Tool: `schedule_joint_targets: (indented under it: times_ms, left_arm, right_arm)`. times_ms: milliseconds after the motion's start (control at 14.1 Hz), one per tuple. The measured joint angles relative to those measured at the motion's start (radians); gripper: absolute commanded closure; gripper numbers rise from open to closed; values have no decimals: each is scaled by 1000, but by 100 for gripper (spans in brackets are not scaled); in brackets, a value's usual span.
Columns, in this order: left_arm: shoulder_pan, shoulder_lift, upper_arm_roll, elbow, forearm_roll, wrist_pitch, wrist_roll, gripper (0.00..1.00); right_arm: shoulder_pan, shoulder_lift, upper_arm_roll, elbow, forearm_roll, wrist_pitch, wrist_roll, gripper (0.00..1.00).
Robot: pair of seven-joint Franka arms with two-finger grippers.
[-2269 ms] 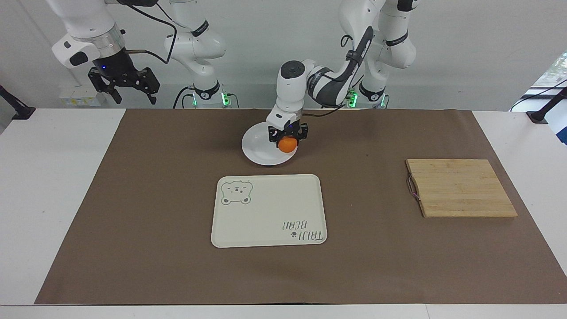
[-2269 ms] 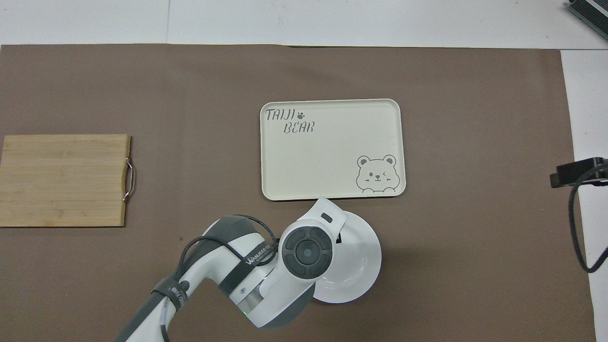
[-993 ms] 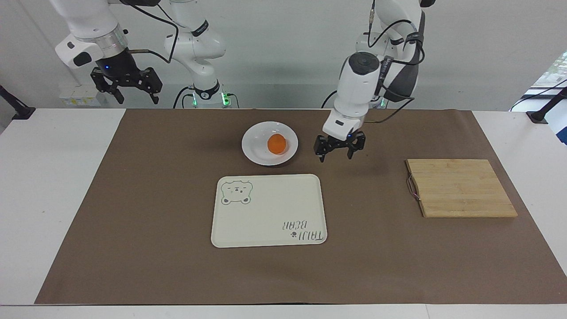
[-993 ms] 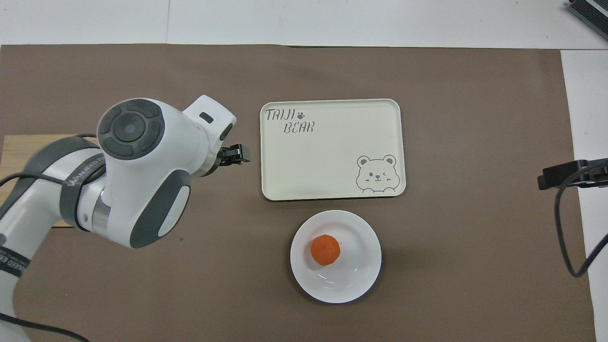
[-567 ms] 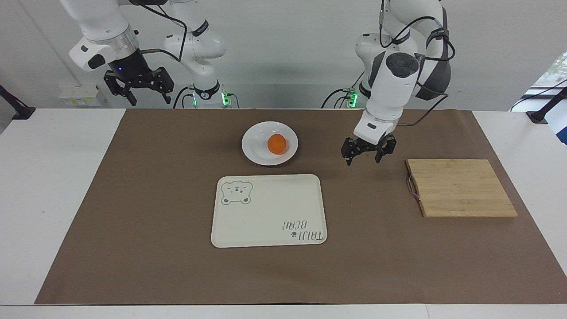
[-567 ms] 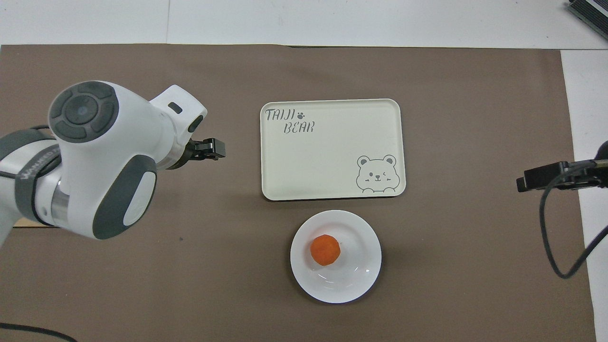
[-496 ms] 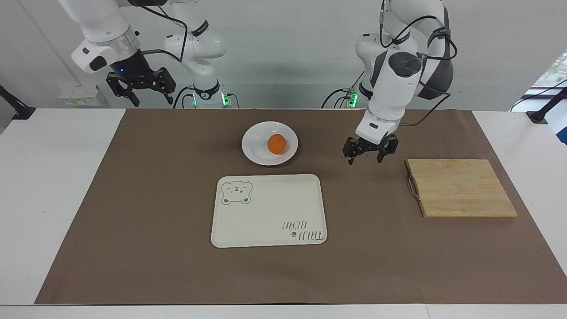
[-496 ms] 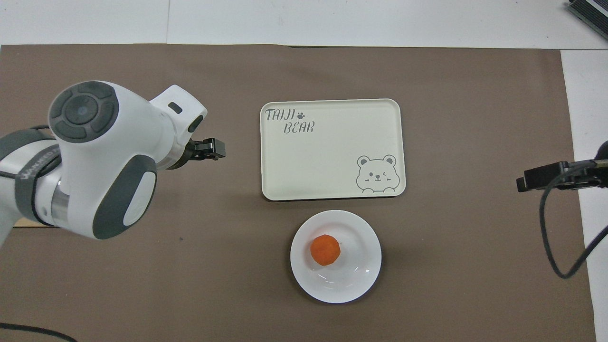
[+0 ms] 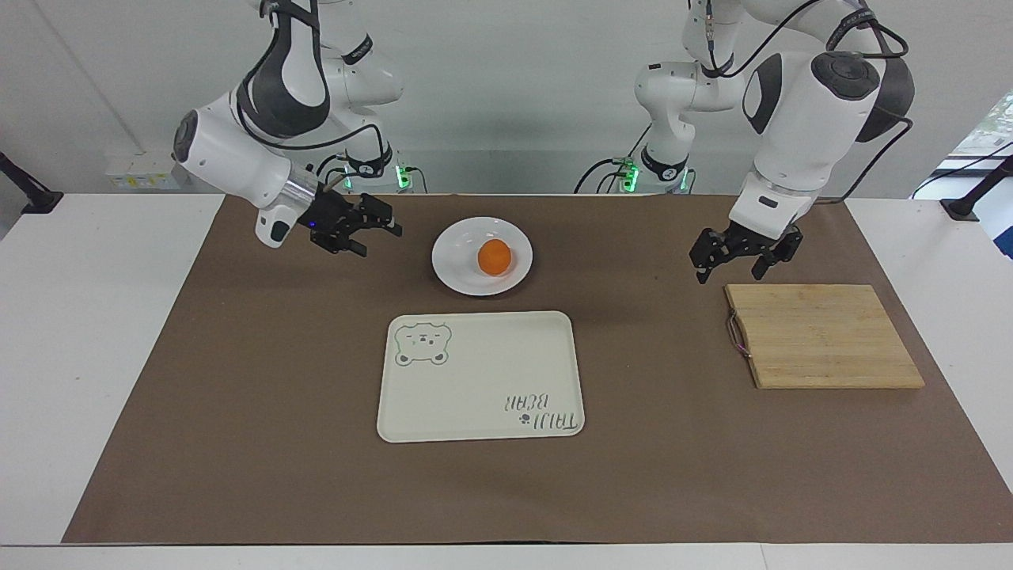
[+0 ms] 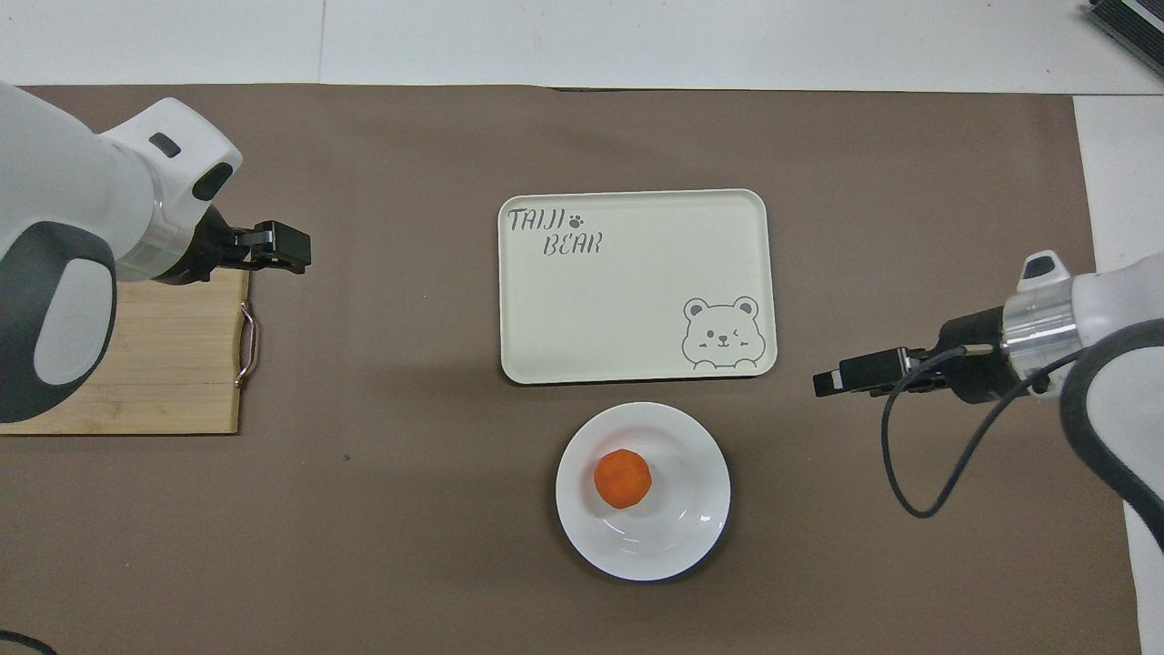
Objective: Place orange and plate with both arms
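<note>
Next, my right gripper closes on the rim of the white plate [image 10: 727, 490], on the side of the plate farthest from the wooden cutting board.
The orange [image 9: 495, 257] lies in the white plate [image 9: 453, 271], which rests on the brown mat nearer to the robots than the bear tray. Both also show in the overhead view, the orange [image 10: 623, 478] near the plate's [image 10: 677, 546] middle. My left gripper [image 9: 728, 273] is open and empty, up over the mat beside the cutting board's corner; it also shows in the overhead view [image 10: 291, 247]. My right gripper [image 9: 378, 237] is open and empty, well up over the mat beside the plate toward the right arm's end, a short gap from the rim; it also shows in the overhead view [image 10: 827, 382].
A cream rectangular tray with a bear drawing [image 9: 475, 380] lies at the mat's middle, farther from the robots than the plate. A wooden cutting board with a metal handle [image 9: 823, 336] lies toward the left arm's end.
The left gripper let go of the orange on the plate and drew away to the cutting board's corner. The right gripper came down from the table's end toward the plate.
</note>
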Motion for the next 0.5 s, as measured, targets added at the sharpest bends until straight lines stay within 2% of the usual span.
schedule_joint_targets:
  times_ms: [284,496]
  left_arm:
    - [14,0,1,13,0,-33,32,0]
    - [60,-2,4,25,1,-78,101,0]
  right_arm:
    - [32,1,1,-151,180,98,-157,0]
    - [31,10,-1,-247,279,116,-265,0]
